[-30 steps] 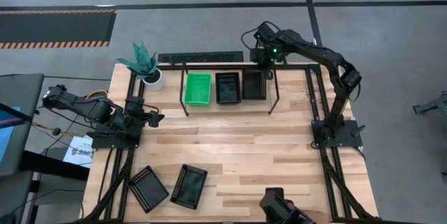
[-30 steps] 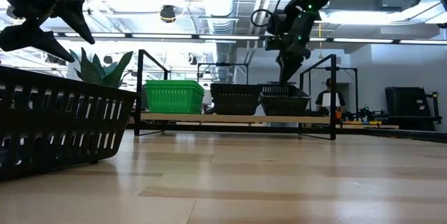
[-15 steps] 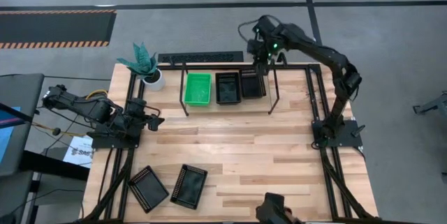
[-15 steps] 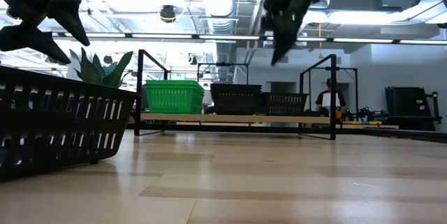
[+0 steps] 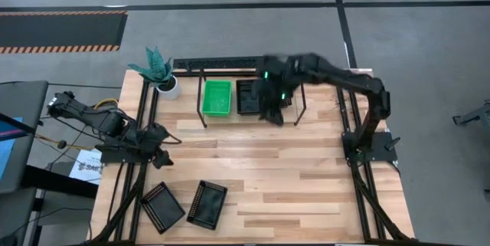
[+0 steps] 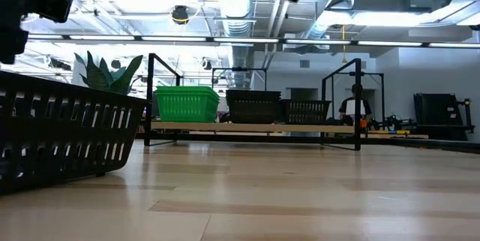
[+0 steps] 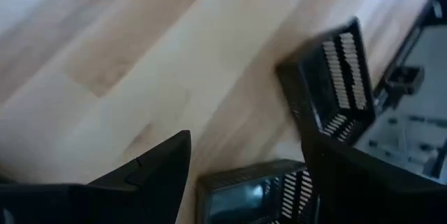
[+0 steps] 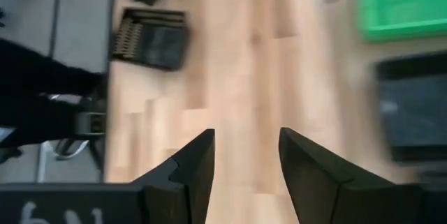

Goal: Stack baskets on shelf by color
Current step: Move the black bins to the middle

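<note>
The robot's left gripper should next go to the rim of the loose black basket (image 5: 148,206) nearest its arm and close on that rim's side away from the other black basket.
The shelf (image 5: 249,116) stands at the table's far side. On its board rest a green basket (image 5: 216,96), a black basket (image 5: 249,96) and another black basket (image 6: 306,110) to their right. Two more black baskets (image 5: 163,206) (image 5: 207,203) lie flat on the table near its near left corner. My right gripper (image 8: 246,147) is open and empty, and hovers over the shelf's near edge by the black baskets. My left gripper (image 7: 244,161), open and empty, hangs above the table's left side and points toward the two loose baskets (image 7: 335,77) (image 7: 258,189).
A potted plant (image 5: 157,70) stands at the far left corner beside the shelf. A dark strip (image 5: 218,63) lies behind the shelf. In the low view one loose black basket (image 6: 60,136) fills the near left. Bare wood (image 5: 276,177) spans the table's middle and right.
My right gripper has left the right-hand black basket, risen, and swung toward the table's left and near side; that basket has settled level on the shelf. My left gripper has moved toward the near edge and tipped down toward the loose black baskets.
</note>
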Tool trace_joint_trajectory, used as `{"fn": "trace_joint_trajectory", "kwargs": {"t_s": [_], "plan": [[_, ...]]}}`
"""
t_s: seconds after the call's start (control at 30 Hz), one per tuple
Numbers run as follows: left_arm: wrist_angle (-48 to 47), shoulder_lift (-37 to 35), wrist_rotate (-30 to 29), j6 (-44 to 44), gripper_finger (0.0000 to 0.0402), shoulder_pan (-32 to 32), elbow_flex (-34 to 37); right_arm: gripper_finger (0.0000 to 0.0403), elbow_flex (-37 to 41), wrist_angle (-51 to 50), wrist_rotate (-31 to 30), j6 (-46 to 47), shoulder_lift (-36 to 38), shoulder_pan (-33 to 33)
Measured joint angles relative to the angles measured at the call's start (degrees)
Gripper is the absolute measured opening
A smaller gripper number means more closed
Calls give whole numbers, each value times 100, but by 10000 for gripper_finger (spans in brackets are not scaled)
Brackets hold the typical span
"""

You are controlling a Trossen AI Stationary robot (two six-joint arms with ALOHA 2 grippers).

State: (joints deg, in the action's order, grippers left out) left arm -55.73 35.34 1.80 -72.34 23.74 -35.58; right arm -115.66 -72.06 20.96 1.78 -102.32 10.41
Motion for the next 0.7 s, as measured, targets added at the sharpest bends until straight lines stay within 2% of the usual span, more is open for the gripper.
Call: {"fn": "trace_joint_trajectory", "kwargs": {"t_s": [0.2, 0.4, 0.53, 0.7], "plan": [[782, 747, -47, 376, 261, 440, -1, 178, 0, 156, -439, 1665, -9, -1463], [802, 1872, 233, 266, 251, 881, -175, 176, 0, 93, -1632, 3421, -9, -3061], [502, 2546, 243, -218, 199, 1286, -619, 176, 0, -50, -2792, 4334, -9, -4085], [128, 3313, 104, -1302, 86, 1753, -1271, 175, 0, -590, -4084, 5385, -9, -5015]]}}
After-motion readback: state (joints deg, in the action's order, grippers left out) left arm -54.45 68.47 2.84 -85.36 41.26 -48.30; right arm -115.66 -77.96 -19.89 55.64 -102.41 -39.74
